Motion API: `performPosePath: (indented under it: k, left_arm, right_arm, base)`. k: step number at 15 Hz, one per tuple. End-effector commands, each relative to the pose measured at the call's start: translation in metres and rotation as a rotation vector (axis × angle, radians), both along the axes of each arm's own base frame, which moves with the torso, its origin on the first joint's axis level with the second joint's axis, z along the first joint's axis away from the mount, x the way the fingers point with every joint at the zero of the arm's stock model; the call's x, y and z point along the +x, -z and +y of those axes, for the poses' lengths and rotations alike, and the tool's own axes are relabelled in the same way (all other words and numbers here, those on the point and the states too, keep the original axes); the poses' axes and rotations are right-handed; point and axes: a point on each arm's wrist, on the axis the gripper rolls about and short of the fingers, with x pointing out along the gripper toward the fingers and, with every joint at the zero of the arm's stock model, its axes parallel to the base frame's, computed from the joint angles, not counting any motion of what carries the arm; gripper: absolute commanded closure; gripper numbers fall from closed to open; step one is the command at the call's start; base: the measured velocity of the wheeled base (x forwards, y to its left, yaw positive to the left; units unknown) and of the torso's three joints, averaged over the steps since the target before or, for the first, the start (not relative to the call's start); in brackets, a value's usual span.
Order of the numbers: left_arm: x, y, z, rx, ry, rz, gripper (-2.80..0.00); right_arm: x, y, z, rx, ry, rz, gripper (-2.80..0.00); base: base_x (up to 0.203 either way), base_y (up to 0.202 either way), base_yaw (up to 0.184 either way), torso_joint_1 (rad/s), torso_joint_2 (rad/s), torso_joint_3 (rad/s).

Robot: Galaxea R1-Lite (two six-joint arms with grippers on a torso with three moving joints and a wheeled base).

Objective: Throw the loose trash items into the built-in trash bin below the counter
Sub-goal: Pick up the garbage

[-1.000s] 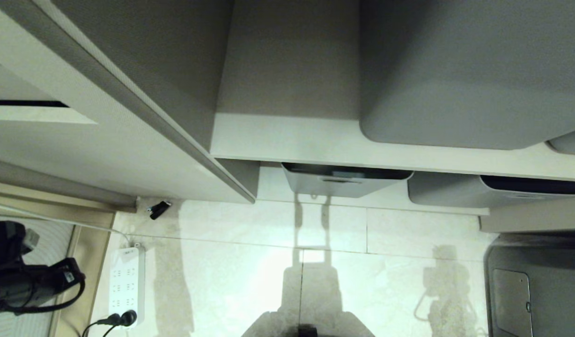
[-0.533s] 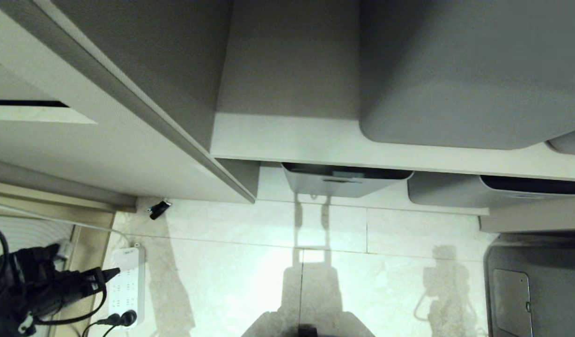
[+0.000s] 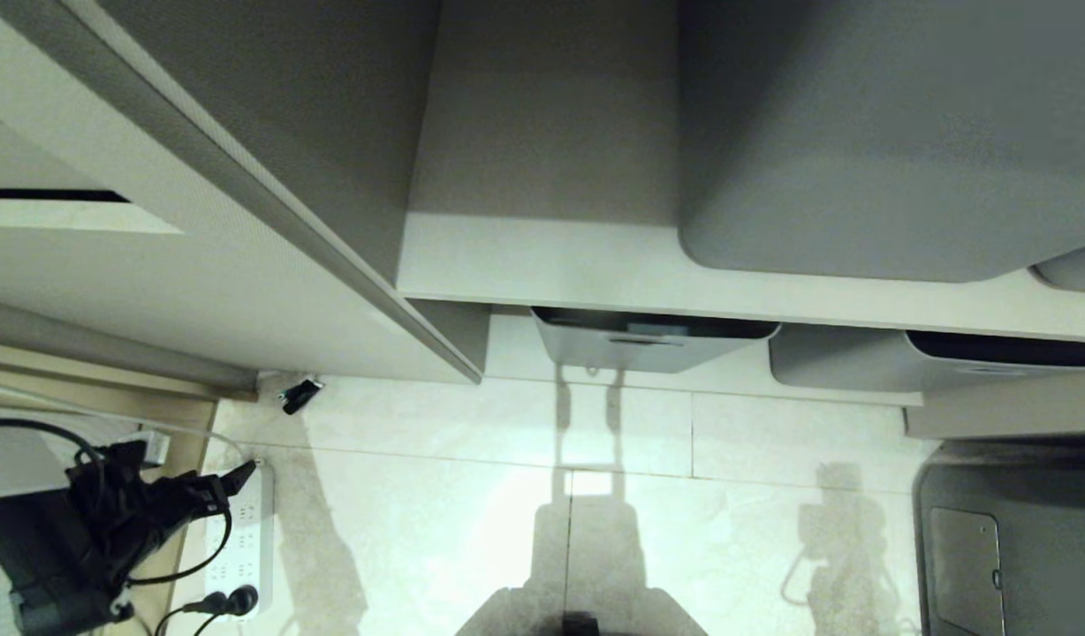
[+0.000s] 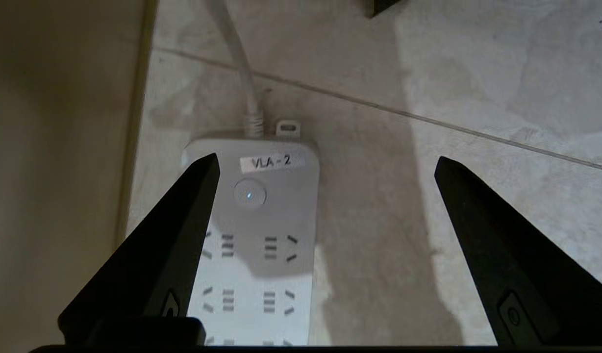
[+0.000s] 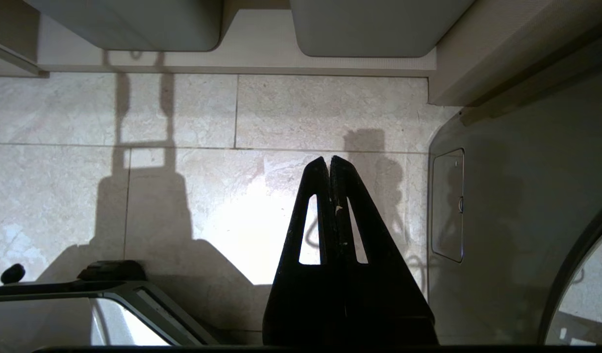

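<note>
The robot's left gripper will next move to the black wrapper's near end (image 3: 291,407) (image 4: 376,9), the end toward the white power strip, and close on it.
A slim black wrapper (image 3: 299,395) with a pale end lies on the tiled floor at the foot of the beige cabinet panel (image 3: 198,283). My left gripper (image 3: 229,486) hangs low at the left, open and empty, over the far end of a white power strip (image 3: 239,539). In the left wrist view the left gripper (image 4: 326,161) spans the strip (image 4: 262,235) and bare tile, and the wrapper's dark corner (image 4: 379,5) shows beyond it. My right gripper (image 5: 329,159) is shut on nothing above the floor. The tan cardboard scrap, the trash bin's flap and the counter are out of view.
Grey plastic tubs (image 3: 861,177) sit on a pale shelf (image 3: 595,265), with another tub (image 3: 648,340) beneath it. A plug and cable (image 3: 229,602) run from the power strip. A grey appliance (image 3: 1011,548) fills the lower right corner.
My left arm has swung down and toward the cabinet, bringing its fingertips over the power strip's far end, and its jaws have spread. The right arm and the wrapper have not moved.
</note>
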Motion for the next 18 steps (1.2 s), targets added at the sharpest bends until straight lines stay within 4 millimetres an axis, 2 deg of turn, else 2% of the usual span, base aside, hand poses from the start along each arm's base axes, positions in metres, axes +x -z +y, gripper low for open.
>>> performPosePath:
  k: [1,6,11,15,18]
  left_arm:
    - [0.009,0.028,0.004,-0.014,0.032,0.004,-2.80]
    - [0.036,0.041,0.013,-0.013,0.165,-0.104,-2.80]
    - [0.049,0.040,-0.007,0.036,0.233,-0.125,-2.80]
    - [0.072,0.031,-0.012,0.154,0.203,-0.199,-2.80]
    - [0.079,0.037,-0.015,0.170,0.201,-0.212,-2.80]
  right_arm:
    - [0.000,0.000,0.000,0.000,0.000,0.002,0.00]
    - [0.000,0.000,0.000,0.000,0.000,0.002,0.00]
    - [0.000,0.000,0.000,0.000,0.000,0.002,0.00]
    - [0.000,0.000,0.000,0.000,0.000,0.002,0.00]
    - [0.000,0.000,0.000,0.000,0.000,0.002,0.00]
  base:
    - [0.000,0.000,0.000,0.000,0.00,0.000]
    - [0.000,0.000,0.000,0.000,0.00,0.000]
    - [0.000,0.000,0.000,0.000,0.00,0.000]
    - [0.000,0.000,0.000,0.000,0.00,0.000]
    - [0.000,0.000,0.000,0.000,0.00,0.000]
